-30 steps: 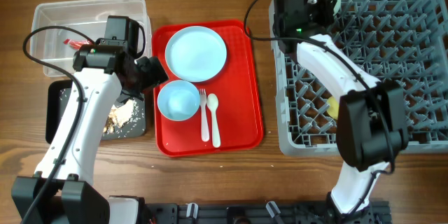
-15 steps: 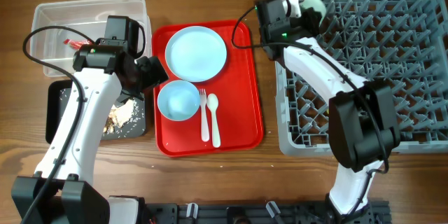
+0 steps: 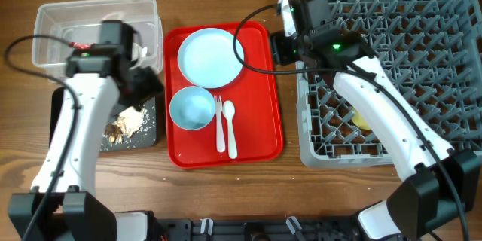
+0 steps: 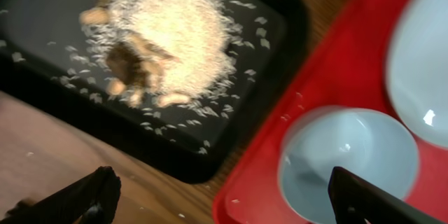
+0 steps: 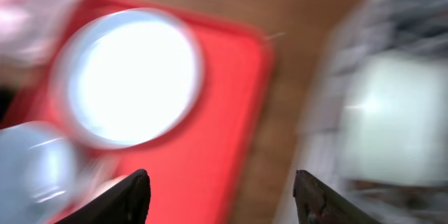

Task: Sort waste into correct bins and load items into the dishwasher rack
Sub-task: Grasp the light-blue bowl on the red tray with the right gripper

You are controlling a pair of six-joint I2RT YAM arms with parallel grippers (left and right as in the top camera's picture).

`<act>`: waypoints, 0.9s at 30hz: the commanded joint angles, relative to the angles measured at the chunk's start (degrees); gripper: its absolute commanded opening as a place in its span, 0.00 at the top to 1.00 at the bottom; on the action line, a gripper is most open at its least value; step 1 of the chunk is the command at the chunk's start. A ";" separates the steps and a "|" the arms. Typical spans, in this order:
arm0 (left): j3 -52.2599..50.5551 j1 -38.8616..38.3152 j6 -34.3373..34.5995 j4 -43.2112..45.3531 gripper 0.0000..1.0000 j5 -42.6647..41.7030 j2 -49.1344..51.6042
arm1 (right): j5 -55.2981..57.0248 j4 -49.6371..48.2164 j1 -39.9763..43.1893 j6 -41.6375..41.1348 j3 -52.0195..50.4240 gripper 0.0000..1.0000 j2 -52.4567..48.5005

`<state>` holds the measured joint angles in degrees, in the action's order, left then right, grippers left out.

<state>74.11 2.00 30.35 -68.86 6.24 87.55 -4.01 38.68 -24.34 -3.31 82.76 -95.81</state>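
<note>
The pale blue bowl is next for my right gripper, which should go there and close on the bowl's rim [image 3: 214, 108] [image 5: 75, 173] beside the fork.
My left gripper [image 3: 148, 84] hangs open and empty over the seam between the black tray bin [image 3: 64, 117] and the red tray [image 3: 260, 120]. Its fingers [image 4: 94, 194] straddle the table edge and the pale blue bowl [image 4: 350, 161]. Food scraps [image 4: 175, 28] are heaped in the black tray. A red wrapper [image 3: 79, 45] lies in the clear tub [image 3: 98, 7]. My right gripper [image 3: 280, 45] is open and empty between the red tray and the dishwasher rack [image 3: 422, 60]. The pale blue plate [image 3: 211, 56], fork [image 3: 219, 124] and spoon [image 3: 230, 128] lie on the red tray. In the blurred right wrist view a mint-green bowl [image 5: 392, 112] sits in the rack.
A small yellow cup [image 3: 361, 117] sits among the rack's pegs under my right arm. Bare wooden table [image 3: 226, 0] runs behind the trays and along the front edge. The right arm's cable loops over the red tray's far right corner.
My right gripper has opened, left the mint-green bowl in the rack's far left corner and swung left toward the red tray. My left arm has drawn back a little to the left.
</note>
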 commanded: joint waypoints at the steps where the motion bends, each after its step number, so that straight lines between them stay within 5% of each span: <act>1: 0.00 7.93 0.63 0.07 0.00 -4.90 -1.53 | -17.55 1.70 -3.19 -6.10 0.13 0.33 -2.27; 8: 0.00 15.02 0.57 0.20 0.00 -10.29 -1.53 | -13.40 2.27 -15.63 -15.10 0.13 0.33 -13.25; 21: 0.00 14.99 0.57 -0.02 0.00 -10.29 -1.53 | -6.23 -2.03 -19.08 -25.22 0.17 0.96 -21.92; 27: 0.00 14.99 0.57 0.00 0.00 -10.29 -1.53 | 2.16 -0.85 -17.40 -25.14 1.05 0.96 -15.76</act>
<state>74.11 16.80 30.39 -68.84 -3.38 87.31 -8.67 37.26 -43.29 -27.64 82.76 -117.08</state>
